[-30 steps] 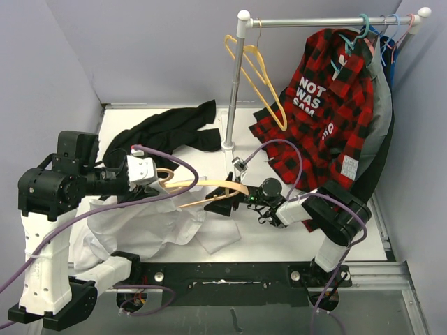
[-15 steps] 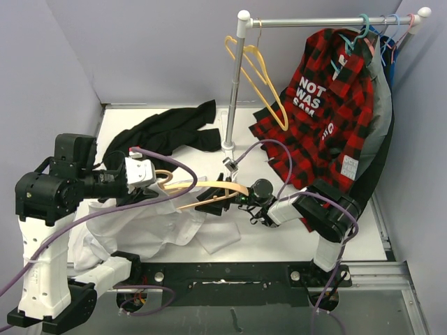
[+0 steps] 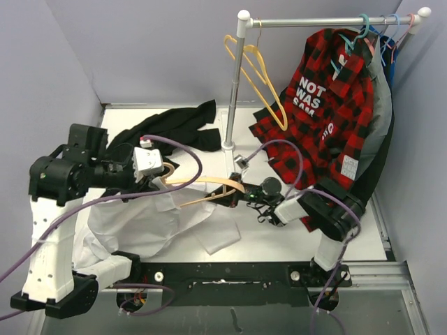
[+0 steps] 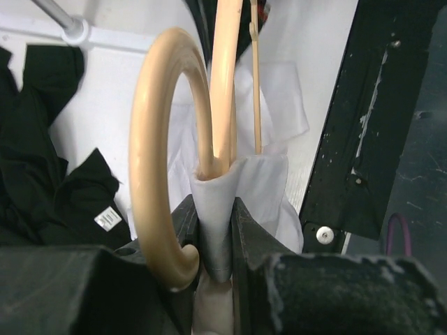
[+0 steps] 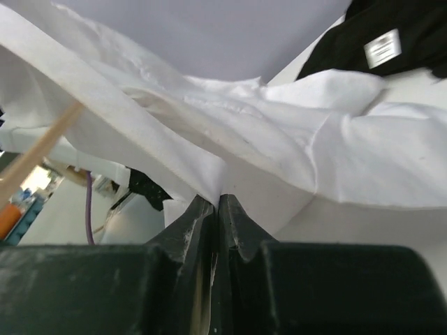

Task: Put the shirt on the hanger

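Observation:
The left gripper is pinching a fold of the white shirt against the hanger's neck, so it should free the fold and take the hanger by its hook [image 4: 148, 153].
The pale tan hanger [image 3: 209, 185] lies level above the table, its hook [image 4: 150, 139] curving up beside my left gripper [image 3: 162, 183]. That gripper [image 4: 216, 237] is shut on the hanger's neck, with a fold of the white shirt [image 4: 272, 174] wrapped round the neck between the jaws. Most of the shirt [image 3: 140, 223] lies crumpled on the table below the hanger. My right gripper [image 3: 232, 197] sits at the hanger's right end. It is shut [image 5: 218, 202] on a thin edge of shirt fabric [image 5: 279, 139]. The hanger's bar [image 5: 42, 150] shows at the left of the right wrist view.
A black garment [image 3: 171, 129] lies at the back left. The rack pole [image 3: 234, 91] stands mid-table, and on its rail [image 3: 328, 21] hang a yellow hanger [image 3: 262, 80], a red-and-black plaid shirt [image 3: 328, 105] and teal hangers [image 3: 363, 28]. A black frame [image 3: 230, 269] runs along the near edge.
My right gripper has closed from wide open onto the shirt's edge. The left arm has moved only slightly, keeping hold of the hanger.

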{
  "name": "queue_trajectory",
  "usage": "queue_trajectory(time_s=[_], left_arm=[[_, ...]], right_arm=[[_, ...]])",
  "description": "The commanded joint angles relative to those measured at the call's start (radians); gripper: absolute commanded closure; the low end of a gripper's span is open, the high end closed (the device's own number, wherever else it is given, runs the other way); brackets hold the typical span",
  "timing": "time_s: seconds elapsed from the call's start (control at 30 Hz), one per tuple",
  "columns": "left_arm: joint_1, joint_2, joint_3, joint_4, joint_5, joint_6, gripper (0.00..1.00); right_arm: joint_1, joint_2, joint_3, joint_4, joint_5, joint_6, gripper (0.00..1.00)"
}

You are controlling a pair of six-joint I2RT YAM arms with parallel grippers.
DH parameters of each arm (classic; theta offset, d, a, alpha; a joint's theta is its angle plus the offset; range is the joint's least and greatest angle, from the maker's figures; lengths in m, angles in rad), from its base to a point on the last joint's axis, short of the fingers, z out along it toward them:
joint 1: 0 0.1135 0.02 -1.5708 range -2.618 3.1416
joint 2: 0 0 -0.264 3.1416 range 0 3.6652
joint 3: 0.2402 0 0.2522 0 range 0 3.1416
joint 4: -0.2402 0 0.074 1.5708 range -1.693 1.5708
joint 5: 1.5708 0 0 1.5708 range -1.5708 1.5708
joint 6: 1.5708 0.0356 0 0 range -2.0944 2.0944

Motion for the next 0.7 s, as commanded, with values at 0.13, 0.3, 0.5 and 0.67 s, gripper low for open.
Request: queue_trajectory(time_s=[0.13, 0.3, 0.5, 0.67], left_arm=[[-0.001, 0.079, 0.054, -0.116, -0.219, 0.009, 1.0], [0.0, 0.116, 0.117, -0.114, -0.335, -0.001, 1.0], [-0.004, 0.094, 0.15, -0.116, -0.271, -0.04, 1.0], [-0.066, 0.08, 0.13, -0.122, -0.081, -0.1, 1.0]], right_arm=[[-0.173, -0.405, -0.021, -0.732, 0.209, -0.402, 1.0], [-0.181, -0.48, 0.025, -0.981, 0.289, -0.552, 1.0], [-0.154, -0.49, 0.031, -1.092, 0.412, -0.646, 1.0], [-0.092, -0.493, 0.061, -1.106, 0.455, -0.726, 1.0]])
